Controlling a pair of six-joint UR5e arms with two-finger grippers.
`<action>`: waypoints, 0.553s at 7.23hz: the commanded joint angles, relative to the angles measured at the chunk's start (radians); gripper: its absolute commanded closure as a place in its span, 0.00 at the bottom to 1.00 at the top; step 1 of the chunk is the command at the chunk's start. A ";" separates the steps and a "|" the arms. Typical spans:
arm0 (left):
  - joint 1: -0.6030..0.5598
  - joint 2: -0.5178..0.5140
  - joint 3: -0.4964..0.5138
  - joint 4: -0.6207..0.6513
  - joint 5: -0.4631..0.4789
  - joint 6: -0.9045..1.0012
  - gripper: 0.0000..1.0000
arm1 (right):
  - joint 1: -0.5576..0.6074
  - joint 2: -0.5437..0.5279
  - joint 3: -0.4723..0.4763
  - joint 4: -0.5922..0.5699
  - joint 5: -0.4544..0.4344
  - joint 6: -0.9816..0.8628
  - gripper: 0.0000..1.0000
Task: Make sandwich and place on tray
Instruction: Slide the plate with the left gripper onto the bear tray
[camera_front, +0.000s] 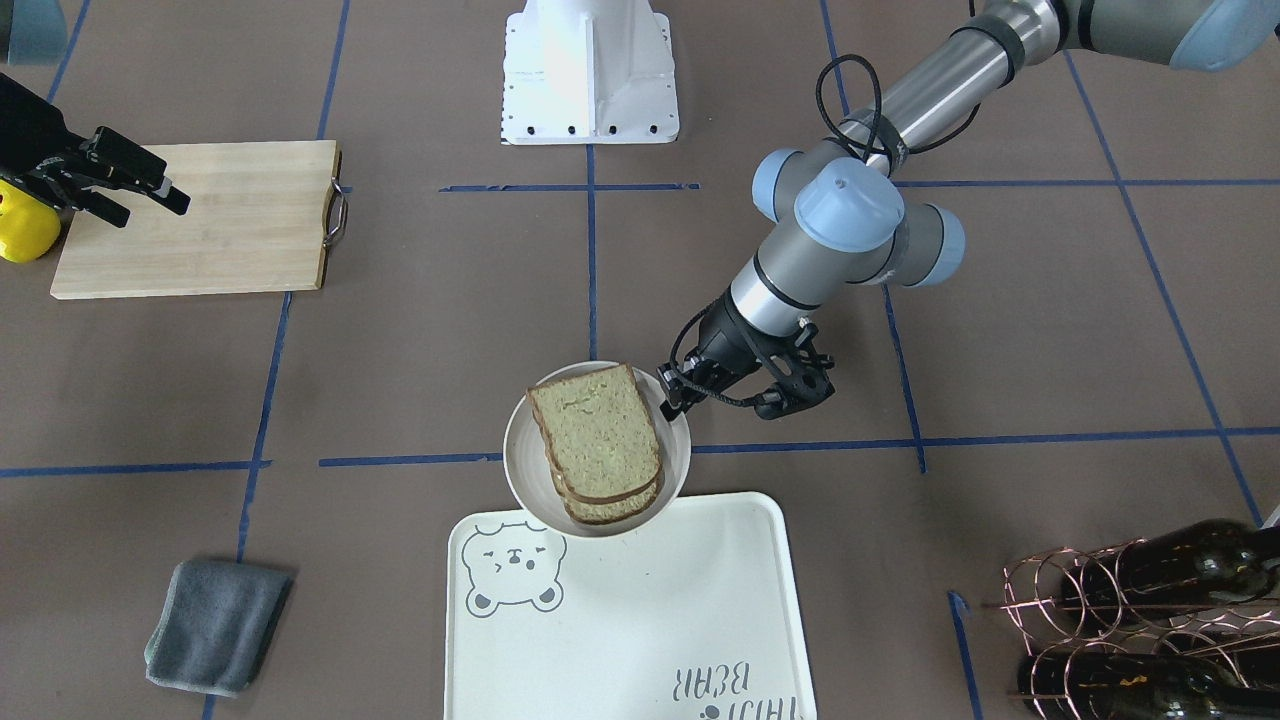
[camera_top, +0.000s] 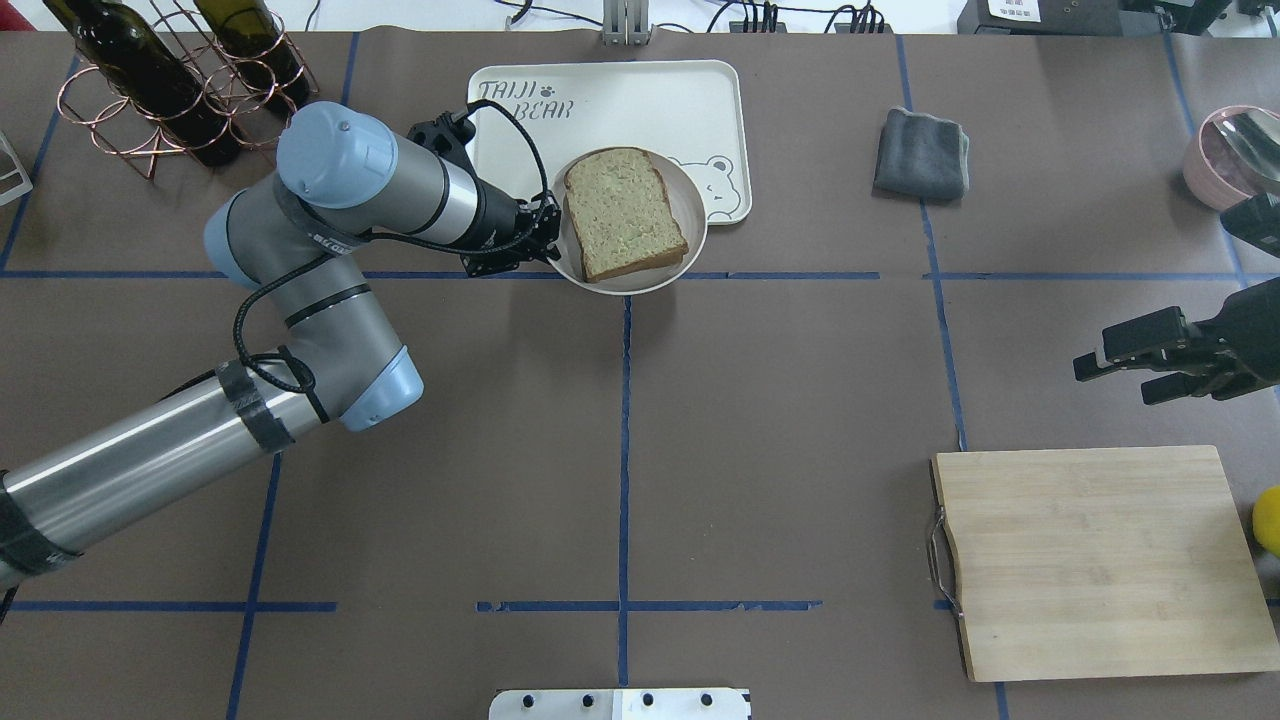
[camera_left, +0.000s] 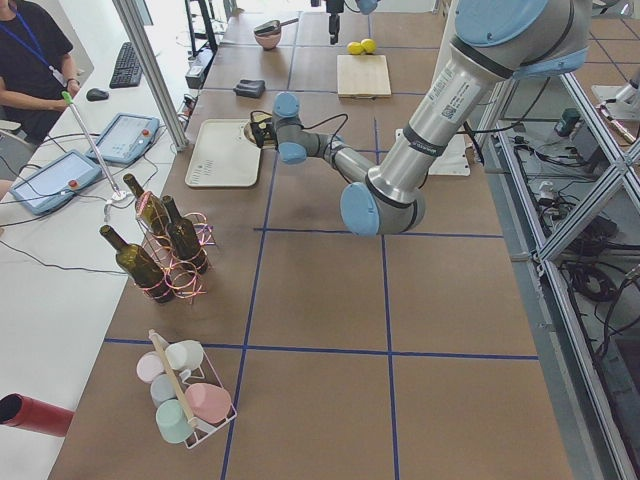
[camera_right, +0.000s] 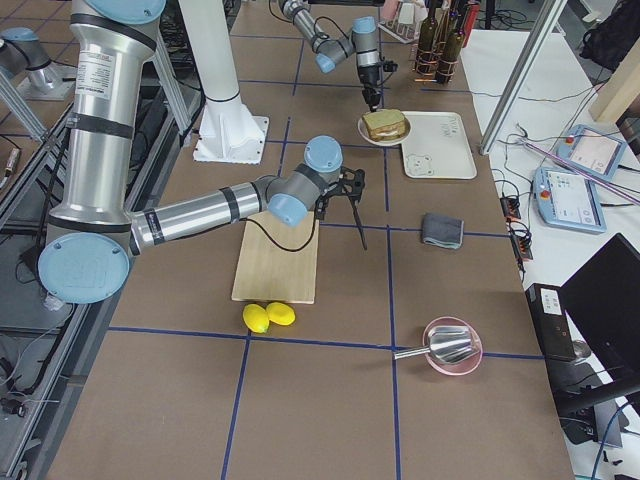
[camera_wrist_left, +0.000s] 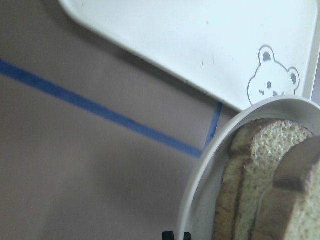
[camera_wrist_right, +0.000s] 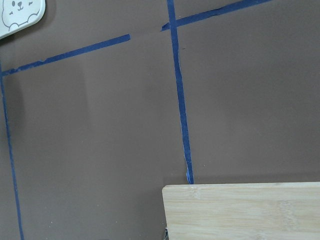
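Note:
My left gripper has the white dish with the sandwich. It will put the dish down on the cream tray (camera_front: 627, 638) between the bear drawing and the lettering.
The sandwich (camera_front: 597, 430) is two stacked bread slices with dark crust, lying in a small round white dish (camera_front: 520, 455). No egg shows. My left gripper (camera_front: 672, 395) is shut on the dish's rim at the side nearest my left arm. The dish overlaps the near edge of the cream tray (camera_front: 640, 620) by its bear drawing. The overhead view shows the same: left gripper (camera_top: 548, 235), dish (camera_top: 620, 288), sandwich (camera_top: 625, 212), tray (camera_top: 620, 110). The left wrist view shows the dish rim (camera_wrist_left: 200, 180) and bread (camera_wrist_left: 265, 190). My right gripper (camera_top: 1115, 380) is open and empty, above the table beside the cutting board.
A wooden cutting board (camera_top: 1090, 560) lies at the right, with a yellow lemon (camera_front: 25, 225) beyond it. A folded grey cloth (camera_top: 922, 153) lies right of the tray. A copper rack with wine bottles (camera_top: 170, 90) stands at the far left. A pink bowl (camera_top: 1225, 155) is at the far right.

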 joint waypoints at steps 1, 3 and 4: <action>-0.047 -0.132 0.281 -0.105 -0.002 -0.002 1.00 | -0.001 0.007 -0.001 -0.002 -0.002 0.001 0.00; -0.067 -0.166 0.420 -0.204 0.004 -0.002 1.00 | -0.002 0.012 -0.007 -0.002 -0.010 -0.001 0.00; -0.068 -0.192 0.460 -0.218 0.013 -0.004 1.00 | -0.001 0.012 -0.003 -0.002 -0.010 0.000 0.00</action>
